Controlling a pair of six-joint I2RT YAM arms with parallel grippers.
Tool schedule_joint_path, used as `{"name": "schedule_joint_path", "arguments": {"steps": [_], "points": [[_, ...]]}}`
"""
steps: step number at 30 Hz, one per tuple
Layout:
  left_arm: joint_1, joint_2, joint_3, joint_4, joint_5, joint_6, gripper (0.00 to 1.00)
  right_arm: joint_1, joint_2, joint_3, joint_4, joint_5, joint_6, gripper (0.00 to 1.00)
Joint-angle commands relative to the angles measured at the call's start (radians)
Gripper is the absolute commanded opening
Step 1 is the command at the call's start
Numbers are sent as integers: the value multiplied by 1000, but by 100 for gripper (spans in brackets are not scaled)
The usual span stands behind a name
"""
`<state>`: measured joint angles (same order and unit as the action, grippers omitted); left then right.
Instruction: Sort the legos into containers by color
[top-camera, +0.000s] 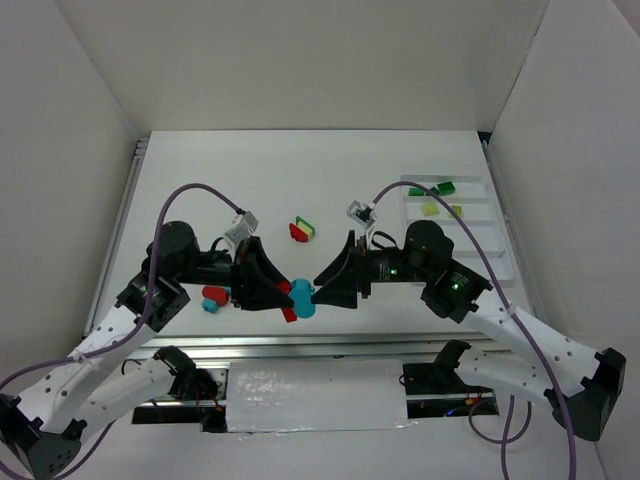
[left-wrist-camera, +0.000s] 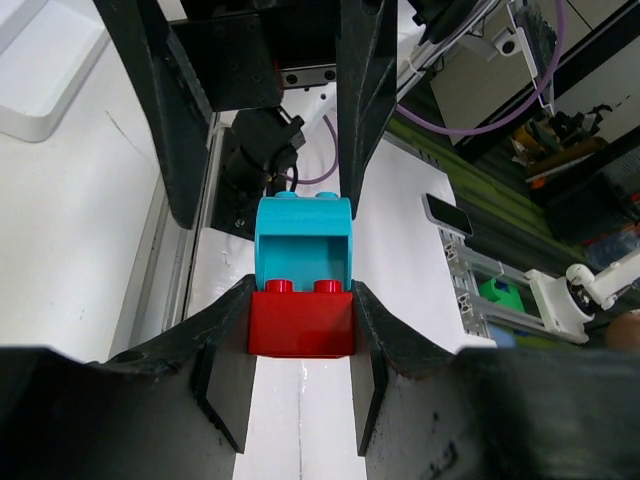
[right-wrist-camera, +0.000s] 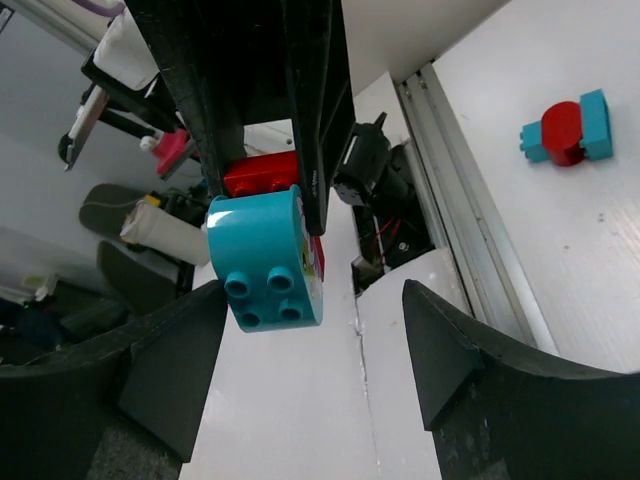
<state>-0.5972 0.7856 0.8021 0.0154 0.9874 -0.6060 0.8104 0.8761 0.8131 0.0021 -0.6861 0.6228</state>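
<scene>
The red lego, now held above the table, will be let go by my left gripper in the white tray's frontmost container (top-camera: 420, 268) (left-wrist-camera: 27, 92), near the end facing the middle of the table.
My left gripper (top-camera: 284, 298) (left-wrist-camera: 302, 305) is shut on a red lego (left-wrist-camera: 300, 322) (top-camera: 289, 313), held above the table near its front edge. A cyan lego (left-wrist-camera: 303, 238) (right-wrist-camera: 265, 260) (top-camera: 303, 296) is stuck on the red one's studs. My right gripper (top-camera: 318, 292) (right-wrist-camera: 315, 345) faces it, open, with the cyan lego between its fingers. That lego sits close to one finger (right-wrist-camera: 170, 360) and well clear of the other. The white tray of containers (top-camera: 482, 238) lies at the right, holding dark green legos (top-camera: 432, 188) and yellow-green ones (top-camera: 430, 209).
A red lego joined between two cyan ones lies on the table left of my left gripper. A red and yellow-green pair (top-camera: 301, 229) lies mid-table behind both grippers. White walls close in the table on three sides.
</scene>
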Motion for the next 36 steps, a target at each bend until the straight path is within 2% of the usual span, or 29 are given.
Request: {"name": "schedule_joint_path", "arguments": {"steps": [1,10,12,14,15,20,22,25,26,29,31,32,33,35,36], "points": [[-12,-2,8,63,27,6,0,18,26,24,145,-23,74,77],[-12,43,54,-58,-84,55,0,79,52,6,207,-35,64,69],[-12,47,60,-63,-98,58,0,79,41,-3,196,-18,54,61],[-13,52,65,-63,-98,55,0,81,32,-8,173,9,35,7],[-13,52,68,-63,-99,55,0,78,31,-8,158,28,22,0],[-13,49,94,-112,-128,81,0,59,9,-34,102,78,-58,0],[-12,38,100,-130,-116,112,0,-14,-25,-60,82,131,-74,0],[-12,8,117,-179,-101,159,0,-172,-54,-158,123,47,-25,0],[-12,-18,120,-195,-104,169,0,-262,-58,-173,128,8,-14,0],[-9,-54,121,-204,-134,183,0,-391,-55,-175,46,26,-12,0],[-9,-74,134,-235,-179,198,0,-439,-45,-145,-55,123,-9,0],[-9,-77,141,-271,-205,206,0,-477,-32,-115,-121,349,14,0],[-9,-75,149,-296,-246,219,0,-491,16,-85,-277,502,35,0],[-9,-66,167,-347,-404,229,0,-569,99,19,-410,778,115,0],[-9,-62,169,-388,-453,233,0,-601,197,79,-506,953,141,0]]}}
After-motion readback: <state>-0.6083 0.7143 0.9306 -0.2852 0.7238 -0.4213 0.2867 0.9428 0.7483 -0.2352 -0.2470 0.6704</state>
